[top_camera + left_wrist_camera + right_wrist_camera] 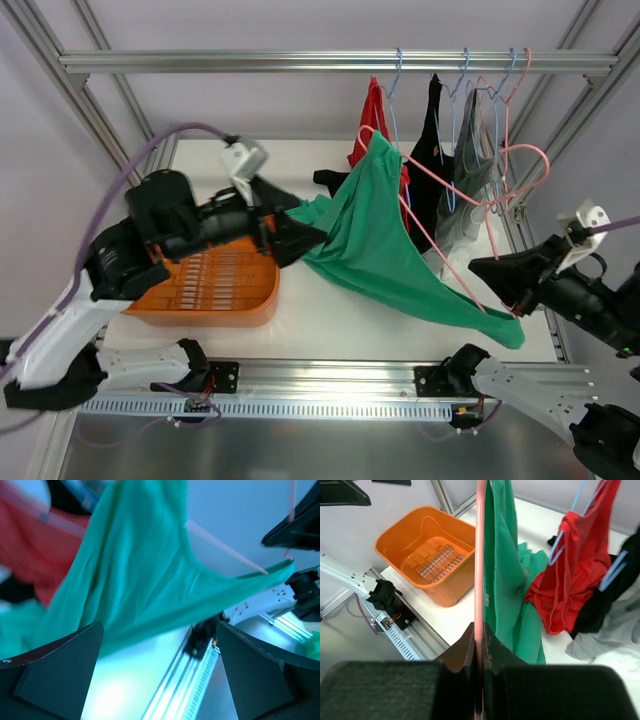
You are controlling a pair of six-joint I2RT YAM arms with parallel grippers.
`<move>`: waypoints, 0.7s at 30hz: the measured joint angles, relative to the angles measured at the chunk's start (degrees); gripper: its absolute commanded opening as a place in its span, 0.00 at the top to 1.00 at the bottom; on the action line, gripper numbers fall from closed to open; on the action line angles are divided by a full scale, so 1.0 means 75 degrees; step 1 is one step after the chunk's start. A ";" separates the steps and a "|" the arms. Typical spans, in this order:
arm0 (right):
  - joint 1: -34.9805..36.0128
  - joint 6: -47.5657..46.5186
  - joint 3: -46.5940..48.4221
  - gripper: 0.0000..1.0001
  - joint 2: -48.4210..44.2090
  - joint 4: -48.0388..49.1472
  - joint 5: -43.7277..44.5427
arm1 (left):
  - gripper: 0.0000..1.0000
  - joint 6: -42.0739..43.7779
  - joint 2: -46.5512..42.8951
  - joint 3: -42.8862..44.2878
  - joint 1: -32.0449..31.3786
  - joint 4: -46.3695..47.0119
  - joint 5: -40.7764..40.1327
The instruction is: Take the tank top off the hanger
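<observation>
Next, my left gripper will go to the green tank top's strap (pixel 375 150) at the pink hanger's loose end and close there.
The green tank top (pixel 380 235) hangs stretched on a pink wire hanger (pixel 432 172) held high over the white table. My right gripper (pixel 503 277) is shut on the hanger's lower wire; in the right wrist view the jaws (pixel 481 640) pinch the pink wire (pixel 480 555) with the green fabric (pixel 505 570) draped just beside it. My left gripper (pixel 290 235) is open at the tank top's left end. In the left wrist view its fingers (pixel 60 672) stand wide apart, and the green cloth (pixel 140 580) hangs just beyond the tips with nothing between them.
An orange basket (pixel 215 290) sits on the table under the left arm and shows in the right wrist view (pixel 427 550). The top rail (pixel 300 62) carries red (pixel 372 115), black (pixel 432 170) and grey (pixel 478 160) garments on hangers.
</observation>
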 measured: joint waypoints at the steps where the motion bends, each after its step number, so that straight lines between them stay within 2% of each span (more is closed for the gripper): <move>1: 0.0000 -0.0012 0.0364 1.00 0.0035 -0.0332 0.0073 | 0.02 0.0254 0.0545 0.0644 -0.0959 0.0035 -0.0752; 3: 0.0000 -0.0015 0.0959 1.00 0.0070 -0.0950 0.0201 | 0.01 0.0761 0.1679 0.1851 -0.2463 0.0189 -0.2025; 5: 0.0000 0.0006 0.1454 1.00 0.0076 -0.1521 0.0262 | 0.01 0.1078 0.2600 0.2742 -0.3034 0.0388 -0.2856; 11: 0.0000 0.0038 0.3028 1.00 0.0146 -0.2550 0.0268 | 0.01 0.1766 0.4826 0.4881 -0.3346 0.0283 -0.3946; 16: 0.0000 0.0052 0.3372 1.00 0.0146 -0.2681 0.0181 | 0.11 0.1976 0.5336 0.5246 -0.3480 0.0256 -0.4144; 18: 0.0000 0.0064 0.3340 1.00 0.0169 -0.2757 0.0105 | 0.26 0.1979 0.5377 0.5246 -0.3480 0.0262 -0.4135; 20: 0.0000 0.0067 0.3293 1.00 0.0204 -0.2806 0.0047 | 0.49 0.1988 0.5391 0.5254 -0.3477 0.0268 -0.4095; 21: 0.0000 0.0067 0.3276 1.00 0.0224 -0.2821 0.0035 | 0.74 0.1985 0.5391 0.5254 -0.3474 0.0274 -0.4068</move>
